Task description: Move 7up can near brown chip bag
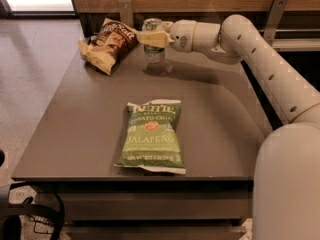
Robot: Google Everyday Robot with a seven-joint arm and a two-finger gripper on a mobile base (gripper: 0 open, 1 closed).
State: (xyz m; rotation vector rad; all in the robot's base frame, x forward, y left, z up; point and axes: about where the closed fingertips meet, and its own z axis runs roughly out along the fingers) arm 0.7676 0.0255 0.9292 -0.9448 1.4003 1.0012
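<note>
Next, my gripper lets go of the 7up can upright on the tabletop [134, 66], close against the inner side of the brown chip bag.
The 7up can [153, 53] is upright at the back of the table, silver top up, just right of the brown chip bag [109, 43]. The bag lies crumpled at the table's back left corner. My gripper [153, 38] reaches in from the right, and its pale fingers [149, 38] are shut across the can's upper half. The can's base is at or just above the tabletop, with its shadow right under it. A small gap separates the can from the bag.
A green jalapeño chip bag [152, 135] lies flat in the front middle of the dark grey table [75, 124]. My white arm [260, 59] spans the back right corner. A wooden wall with metal brackets [125, 10] stands right behind the table.
</note>
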